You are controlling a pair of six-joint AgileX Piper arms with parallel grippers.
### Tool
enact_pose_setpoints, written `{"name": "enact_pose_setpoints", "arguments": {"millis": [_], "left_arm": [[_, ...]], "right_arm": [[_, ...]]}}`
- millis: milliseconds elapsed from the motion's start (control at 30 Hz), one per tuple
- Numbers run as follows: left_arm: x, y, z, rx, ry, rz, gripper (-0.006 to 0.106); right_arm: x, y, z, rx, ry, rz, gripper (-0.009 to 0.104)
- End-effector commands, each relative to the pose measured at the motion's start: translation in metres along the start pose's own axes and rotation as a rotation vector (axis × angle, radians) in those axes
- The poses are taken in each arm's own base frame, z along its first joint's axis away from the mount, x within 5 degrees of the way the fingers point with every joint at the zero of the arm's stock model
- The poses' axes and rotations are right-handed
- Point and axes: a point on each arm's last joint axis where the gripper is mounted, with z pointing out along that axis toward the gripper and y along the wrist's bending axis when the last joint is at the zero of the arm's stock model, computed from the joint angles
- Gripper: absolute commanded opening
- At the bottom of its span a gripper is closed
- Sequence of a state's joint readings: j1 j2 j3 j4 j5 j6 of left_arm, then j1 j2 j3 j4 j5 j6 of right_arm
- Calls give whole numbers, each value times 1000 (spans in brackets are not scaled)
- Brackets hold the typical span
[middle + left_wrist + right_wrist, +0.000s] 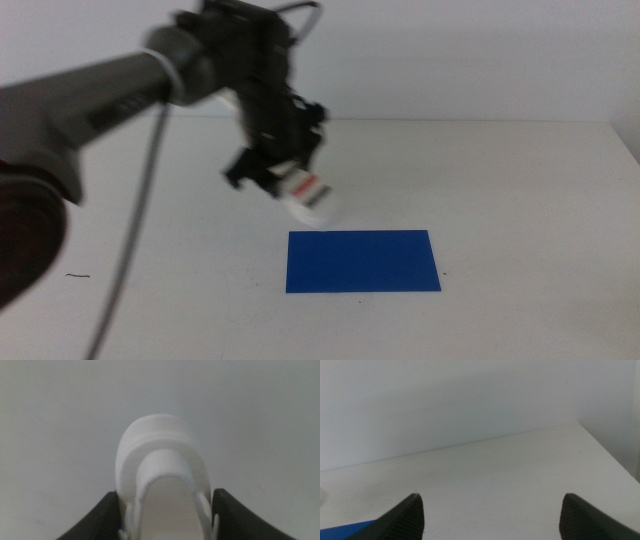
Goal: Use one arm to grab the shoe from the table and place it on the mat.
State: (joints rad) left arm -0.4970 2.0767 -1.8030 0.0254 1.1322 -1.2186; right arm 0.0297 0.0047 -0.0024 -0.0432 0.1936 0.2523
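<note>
The robot's left gripper should release the white shoe around the middle of the blue mat (pixel 356 256), lengthwise along the mat's long edges.
My left gripper (pixel 292 186) comes in from the left on the dark arm (pixel 110 95) and is shut on the white shoe (pixel 310 194), holding it tilted above the table (pixel 520 190), just beyond the far left corner of the blue mat (pixel 362 261). A red strap shows on the shoe. In the left wrist view the shoe's white upper (pixel 160 460) sits clamped between the two dark jaws, its heel end showing. My right gripper (pixel 492 510) is open and empty, out of the middle view; a corner of the mat (pixel 350 530) shows beside it.
A small dark mark (pixel 78 275) lies on the table at the near left. The table's far edge (pixel 485 439) meets a plain white wall. A black cable (pixel 135 230) hangs from the left arm.
</note>
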Motion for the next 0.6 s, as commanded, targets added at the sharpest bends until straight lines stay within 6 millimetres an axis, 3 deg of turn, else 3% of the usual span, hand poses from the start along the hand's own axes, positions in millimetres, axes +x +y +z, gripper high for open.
{"name": "enact_pose_setpoints", "arguments": {"millis": [0,200,400,467,567], "left_arm": [[23,-14,2,36,-16,-3,-1],[69,-38,23,-3,19,73,-1],[76,-54,30,-21,32,181,-1],[76,-54,30,-19,35,300,-1],[75,-56,30,1,19,653,-1]], "right_arm": [[0,0,0,-1,-10,-11,79],[0,0,0,-1,-10,-11,79],[0,0,0,-1,-10,-11,79],[0,0,0,-1,-10,-11,79],[0,0,0,-1,-10,-11,79]]}}
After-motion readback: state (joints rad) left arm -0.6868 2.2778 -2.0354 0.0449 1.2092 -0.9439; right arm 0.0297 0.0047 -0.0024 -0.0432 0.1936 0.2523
